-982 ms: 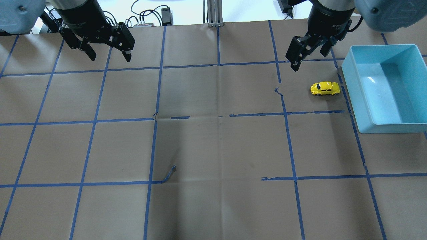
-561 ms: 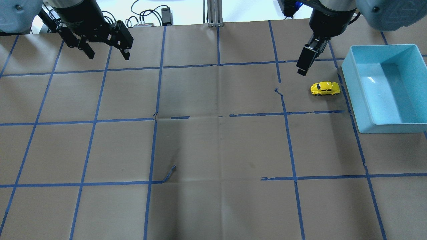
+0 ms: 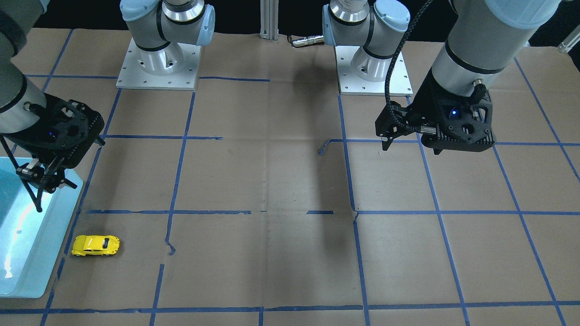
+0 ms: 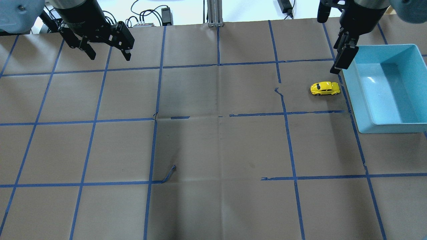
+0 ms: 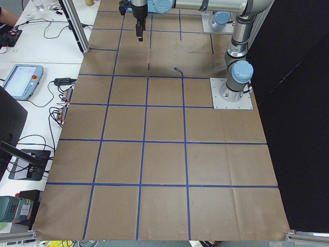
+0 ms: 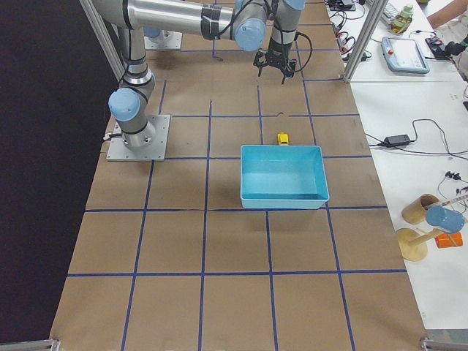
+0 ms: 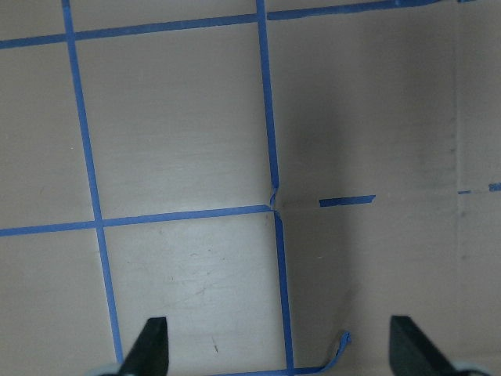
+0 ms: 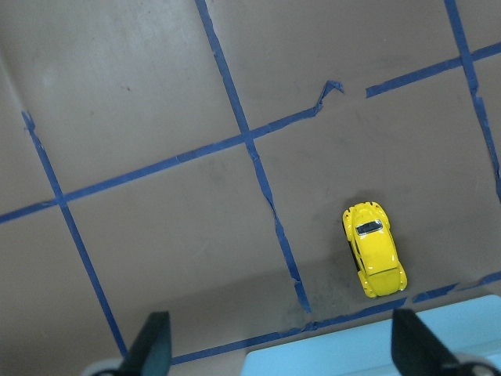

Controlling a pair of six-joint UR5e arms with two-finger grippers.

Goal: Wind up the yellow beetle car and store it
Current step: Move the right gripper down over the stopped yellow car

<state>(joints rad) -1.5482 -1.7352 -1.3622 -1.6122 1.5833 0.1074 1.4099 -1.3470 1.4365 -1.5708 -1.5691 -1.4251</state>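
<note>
Next, my right gripper goes to the yellow beetle car and closes across its half [image 3: 86, 245] [image 8: 381, 268] nearest the blue bin, leaving its rear window clear.
The yellow beetle car [image 4: 325, 88] [image 3: 95, 245] [image 8: 375, 249] stands on its wheels on the brown paper, just left of the blue bin [image 4: 351, 91]. My right gripper [image 4: 339, 63] [image 8: 283, 345] hangs above the bin's back-left corner, behind the car and apart from it. Its jaws are wide open and empty. In the overhead view it shows edge-on. My left gripper [image 4: 110, 55] [image 7: 283, 348] hovers over the far left of the table, open and empty.
The blue bin [image 3: 27, 276] [image 6: 281, 149] shows nothing inside. Blue tape lines grid the paper, with a peeled-up tape end [image 4: 170, 173] near the middle. Cables and a power brick [image 4: 166, 15] lie beyond the table's back edge.
My right gripper has swung to the right, from left of the car to the bin's corner, and turned edge-on. The car and my left gripper have stayed put.
</note>
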